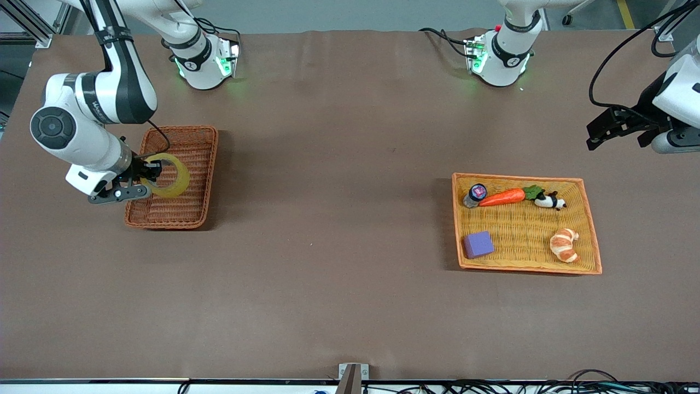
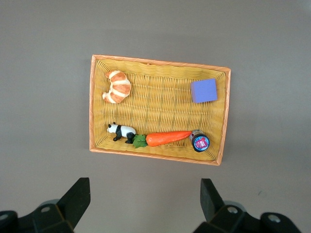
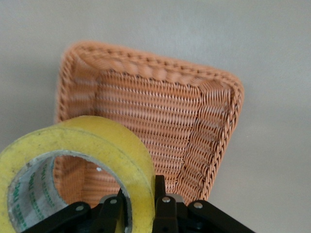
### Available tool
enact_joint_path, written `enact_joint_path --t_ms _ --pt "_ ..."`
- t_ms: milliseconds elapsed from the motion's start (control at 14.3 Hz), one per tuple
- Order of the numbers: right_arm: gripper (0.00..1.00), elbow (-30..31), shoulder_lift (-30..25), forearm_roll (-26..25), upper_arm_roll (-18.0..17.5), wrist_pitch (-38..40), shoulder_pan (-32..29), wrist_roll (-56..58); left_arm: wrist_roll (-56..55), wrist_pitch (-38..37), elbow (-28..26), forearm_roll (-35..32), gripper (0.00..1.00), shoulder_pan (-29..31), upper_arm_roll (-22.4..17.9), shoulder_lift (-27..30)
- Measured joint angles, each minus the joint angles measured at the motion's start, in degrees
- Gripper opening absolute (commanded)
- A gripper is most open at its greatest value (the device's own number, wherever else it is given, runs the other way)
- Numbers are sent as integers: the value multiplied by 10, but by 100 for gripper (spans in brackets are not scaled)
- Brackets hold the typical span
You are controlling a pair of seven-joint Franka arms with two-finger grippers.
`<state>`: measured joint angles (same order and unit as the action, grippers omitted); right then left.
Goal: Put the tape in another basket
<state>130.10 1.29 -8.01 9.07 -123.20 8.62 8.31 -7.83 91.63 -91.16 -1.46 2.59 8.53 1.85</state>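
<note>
The yellowish tape roll, now held over the reddish-brown wicker basket, will be let go by my right gripper on the middle of the reddish-brown wicker basket's bottom (image 1: 179, 174) (image 3: 133, 138).
My right gripper (image 1: 152, 174) is shut on the wall of the yellowish tape roll (image 1: 170, 175) and holds it over the reddish-brown wicker basket (image 1: 191, 143) at the right arm's end of the table. In the right wrist view the tape (image 3: 104, 145) fills the foreground, one finger inside its grey core and one outside, with the basket (image 3: 194, 121) under it. My left gripper (image 1: 618, 128) is open and empty, up in the air at the left arm's end; its fingertips (image 2: 77, 196) show wide apart above bare table.
A flat yellow-orange woven tray (image 1: 588, 219) lies toward the left arm's end, holding a carrot (image 1: 503, 197), a toy panda (image 1: 549, 201), a small bottle (image 1: 474, 195), a purple block (image 1: 478, 244) and a croissant (image 1: 564, 244). The tray (image 2: 158, 65) also shows in the left wrist view.
</note>
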Motion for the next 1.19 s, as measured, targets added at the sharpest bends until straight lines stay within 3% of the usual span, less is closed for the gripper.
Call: enact_joint_path --t_ms 350,631,841,911,981,1051,1121,1191 --pt "2 143 -5 0 25 -188 0 19 0 0 0 0 100 0 0 0" --pt "5 180 4 0 67 -258 0 62 0 0 0 0 100 0 0 0" --pt "8 196 33 0 68 -300 2 62 0 0 0 0 100 0 0 0" --pt "15 196 39 0 67 -303 2 62 0 0 0 0 100 0 0 0" --pt "36 196 44 0 67 -304 3 62 0 0 0 0 100 0 0 0" --pt "79 196 46 0 67 -305 3 62 0 1 0 0 100 0 0 0" --pt "100 195 48 0 67 -306 3 62 0 2 0 0 100 0 1 0" --pt "100 195 49 0 67 -306 3 62 0 3 0 0 100 0 1 0"
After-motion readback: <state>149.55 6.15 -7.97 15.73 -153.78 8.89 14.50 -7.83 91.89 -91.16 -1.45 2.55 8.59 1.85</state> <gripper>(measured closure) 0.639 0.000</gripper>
